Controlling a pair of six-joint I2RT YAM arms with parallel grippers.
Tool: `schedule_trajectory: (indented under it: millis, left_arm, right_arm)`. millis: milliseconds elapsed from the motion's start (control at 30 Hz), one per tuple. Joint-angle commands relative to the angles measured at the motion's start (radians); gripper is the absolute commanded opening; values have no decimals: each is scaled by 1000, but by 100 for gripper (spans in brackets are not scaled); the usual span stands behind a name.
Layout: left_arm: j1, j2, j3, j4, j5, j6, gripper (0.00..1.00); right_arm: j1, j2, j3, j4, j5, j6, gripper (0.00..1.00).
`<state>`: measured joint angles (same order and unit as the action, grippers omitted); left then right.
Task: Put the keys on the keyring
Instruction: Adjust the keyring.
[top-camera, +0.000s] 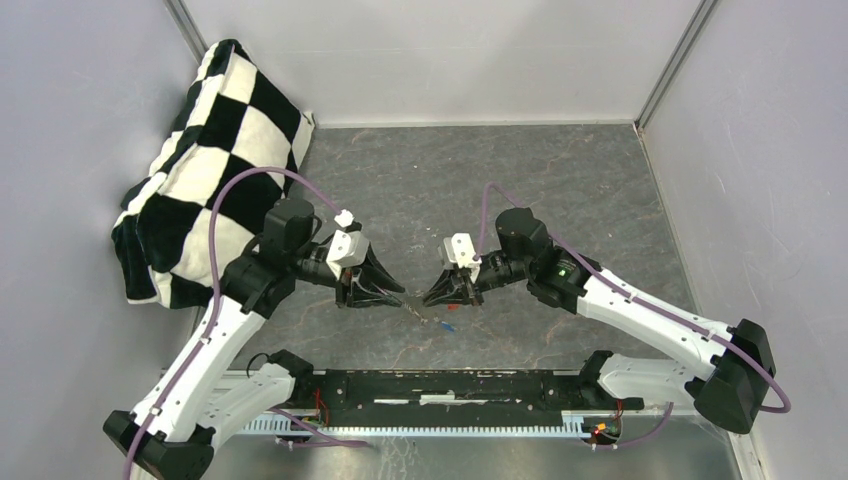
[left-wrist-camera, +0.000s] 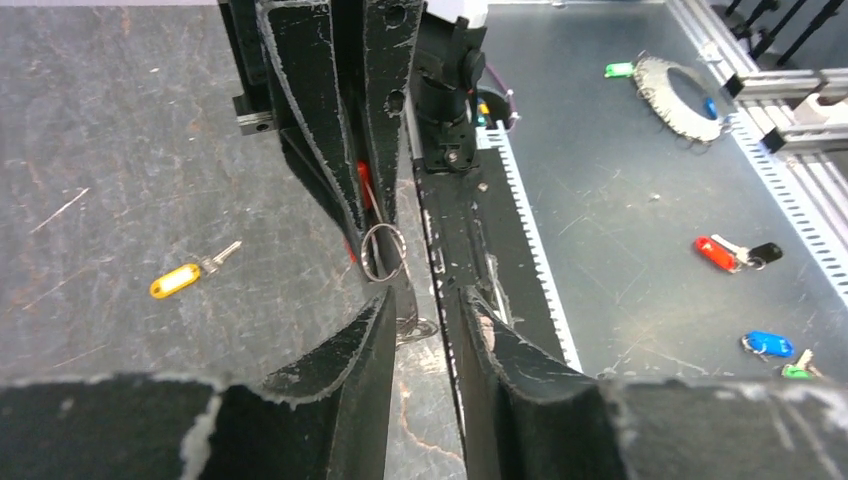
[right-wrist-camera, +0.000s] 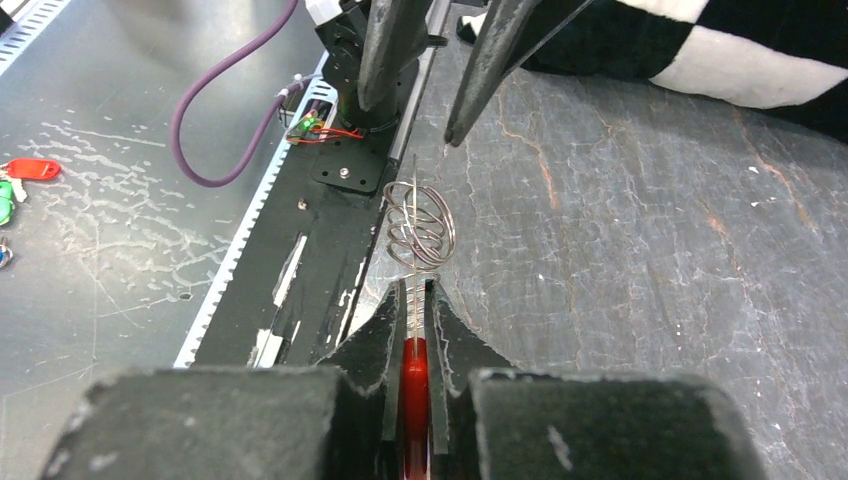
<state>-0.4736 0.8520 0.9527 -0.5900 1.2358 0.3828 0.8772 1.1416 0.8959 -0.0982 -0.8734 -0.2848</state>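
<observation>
The thin metal disc of the keyring lies beyond the narrow gap of my left gripper, so next I open that gripper wider and grab the keyring's end (left-wrist-camera: 404, 297) before my right gripper opens.
My right gripper (right-wrist-camera: 416, 285) is shut on the keyring (right-wrist-camera: 415, 380), a red piece clamped edge-on between its jaws. The keyring's thin metal disc, with small loose rings along its edge (right-wrist-camera: 420, 225), sticks out past the fingertips. My left gripper (left-wrist-camera: 425, 300) faces the right one tip to tip, its fingers (right-wrist-camera: 385, 60) a narrow gap apart with some of the metal disc showing between them. From the left wrist the keyring (left-wrist-camera: 382, 250) hangs just beyond my fingertips. A key with a yellow cap (left-wrist-camera: 185, 278) lies on the table to the far side. A blue tag hangs from the keyring, below the two grippers (top-camera: 392, 293) (top-camera: 432, 297).
A black-and-white chequered cloth (top-camera: 210, 150) is heaped at the back left. The black rail (top-camera: 450, 385) runs along the near edge. On the metal shelf beyond it lie red (left-wrist-camera: 715, 252), blue (left-wrist-camera: 768, 344) and green (left-wrist-camera: 618, 69) tagged keys and a grey disc (left-wrist-camera: 678, 95).
</observation>
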Motion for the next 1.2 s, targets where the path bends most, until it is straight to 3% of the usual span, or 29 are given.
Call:
schedule_trajectory:
  millis: [0, 133, 333, 433, 533, 667, 900, 1167]
  left_arm:
    - [-5, 6, 98, -229, -89, 351, 42]
    - [-5, -8, 125, -255, -171, 470, 59]
    - [-5, -73, 28, 55, -190, 141, 67]
    - [-5, -69, -3, 82, -212, 55, 77]
    - [-5, -53, -27, 81, -201, -7, 77]
    - [-6, -34, -60, 114, -206, -85, 76]
    - [-7, -2, -58, 116, -229, -92, 68]
    - [-7, -12, -56, 122, -176, -67, 34]
  right_arm:
    - [2, -24, 46, 4, -45, -20, 1]
    - [2, -19, 47, 9, -56, -14, 1]
    - [5, 21, 67, 53, 77, 70, 1]
    - [13, 42, 74, 70, 118, 101, 1]
    - [23, 42, 58, 120, 148, 121, 1]
    - [37, 53, 48, 169, 171, 145, 1]
    - [58, 62, 52, 195, 199, 148, 1]
    - [62, 37, 26, 205, 209, 139, 1]
